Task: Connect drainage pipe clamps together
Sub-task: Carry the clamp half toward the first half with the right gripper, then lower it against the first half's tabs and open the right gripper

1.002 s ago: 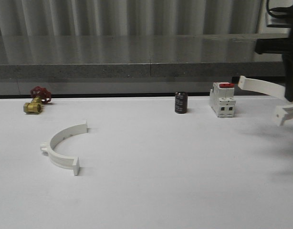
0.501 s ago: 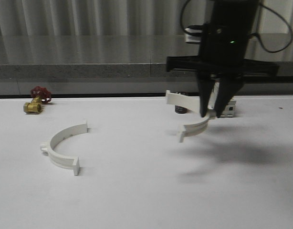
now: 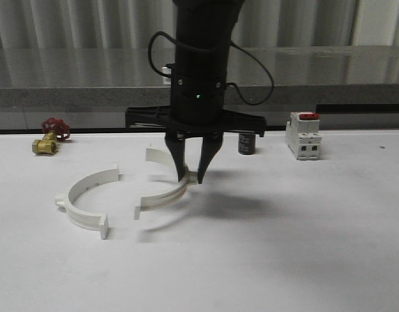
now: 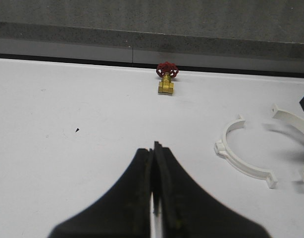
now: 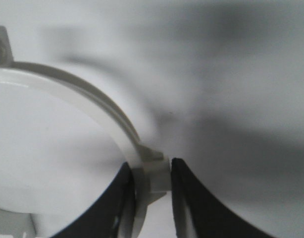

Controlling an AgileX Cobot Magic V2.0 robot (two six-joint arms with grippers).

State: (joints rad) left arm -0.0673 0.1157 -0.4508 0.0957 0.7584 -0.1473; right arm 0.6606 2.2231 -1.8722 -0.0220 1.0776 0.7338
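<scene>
Next, I lay the second clamp with my right gripper flat against the open side of the clamp on the table [image 3: 149,202].
One drainage pipe clamp [image 3: 82,198] lies flat on the white table at the left, its open side facing right; it is also in the left wrist view as the clamp [image 4: 241,157]. The second clamp [image 3: 162,195] hangs just to its right, low over the table with its open side facing left. My right gripper [image 3: 192,175] is shut on that clamp's outer lug. The right wrist view shows the clamp's arc [image 5: 92,106] pinched at the gripper [image 5: 152,173]. My left gripper [image 4: 154,148] is shut with nothing in it, over bare table left of the clamps.
A brass valve with a red handle [image 3: 49,136] sits at the back left. A black cylinder [image 3: 245,143] and a white breaker with a red switch [image 3: 302,135] stand at the back right. A grey ledge runs behind the table.
My right arm has carried the held clamp from the far right across the table to the left. It now hangs lower, beside the lying clamp, which has not moved.
</scene>
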